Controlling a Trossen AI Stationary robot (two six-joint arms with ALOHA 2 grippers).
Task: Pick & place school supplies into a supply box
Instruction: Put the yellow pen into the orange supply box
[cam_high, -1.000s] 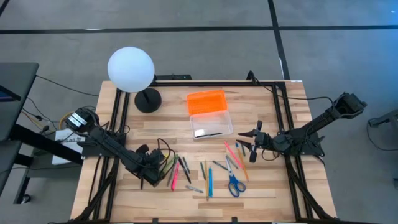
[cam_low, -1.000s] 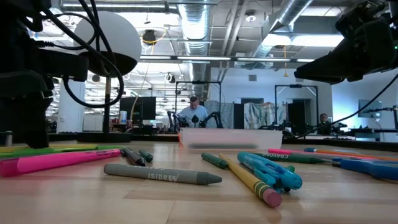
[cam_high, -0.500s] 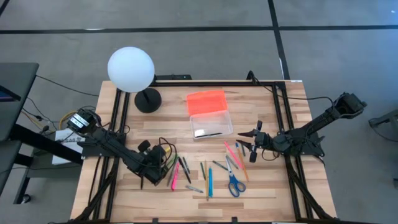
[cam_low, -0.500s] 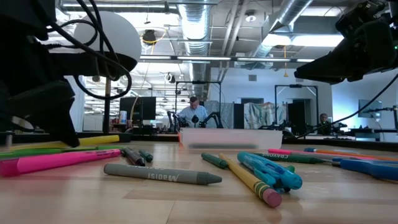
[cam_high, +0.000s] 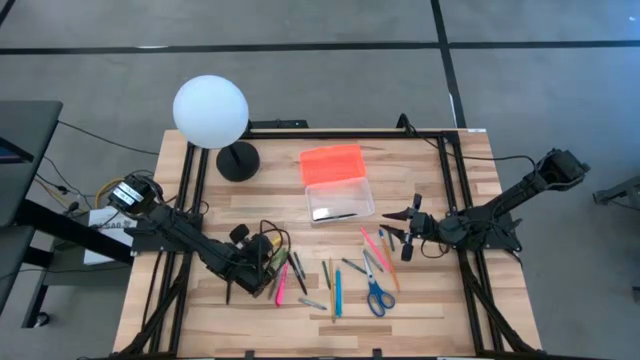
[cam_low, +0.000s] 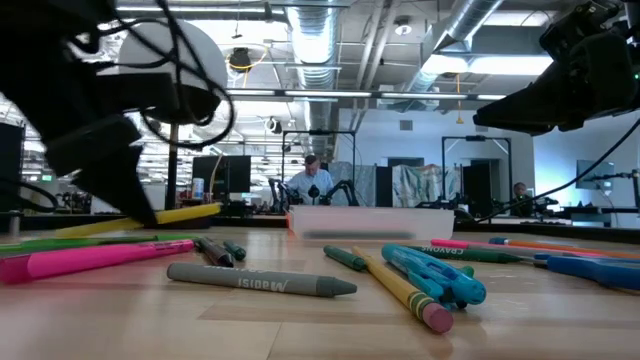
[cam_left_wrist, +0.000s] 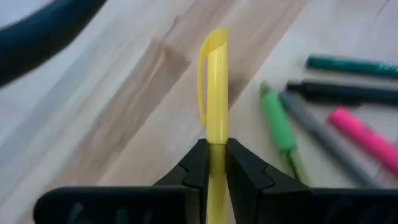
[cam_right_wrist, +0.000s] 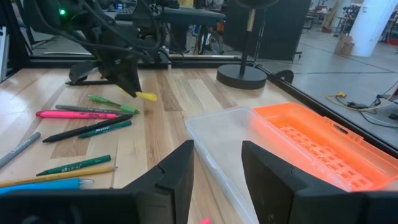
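My left gripper will release the yellow pen in the clear supply box (cam_high: 340, 208), just behind the dark pen.
My left gripper (cam_high: 262, 262) is shut on a yellow pen (cam_left_wrist: 216, 87) at the table's near left, beside a pink marker (cam_high: 281, 282) and green and black pens. More school supplies lie in the near middle: pencils, a blue pen (cam_high: 337, 292) and blue-handled scissors (cam_high: 377, 293). The supply box (cam_high: 338, 198), clear, stands open at mid table with its orange lid (cam_high: 332, 162) flat behind it and a dark pen inside. My right gripper (cam_high: 410, 222) hovers open to the right of the box, holding nothing. My left gripper pinches the yellow pen's barrel (cam_left_wrist: 216, 134) between its two fingers. The pen lies along the fingers, and its clip end (cam_low: 195, 212) sticks out past the fingertips. The fingers slant down from the table's left. In the low view the pen is tilted, clip end raised off the table.
A white globe lamp (cam_high: 210, 112) on a black base stands at the far left. A grey crayon (cam_low: 260, 279) and a pencil with a pink eraser (cam_low: 405, 292) lie near the front edge. Black frame rails run along both table sides.
My left gripper has turned and edged toward the table's right, staying shut. The yellow pen, which lay flat among the other pens, now tilts with its clip end raised off the table. The right arm kept still.
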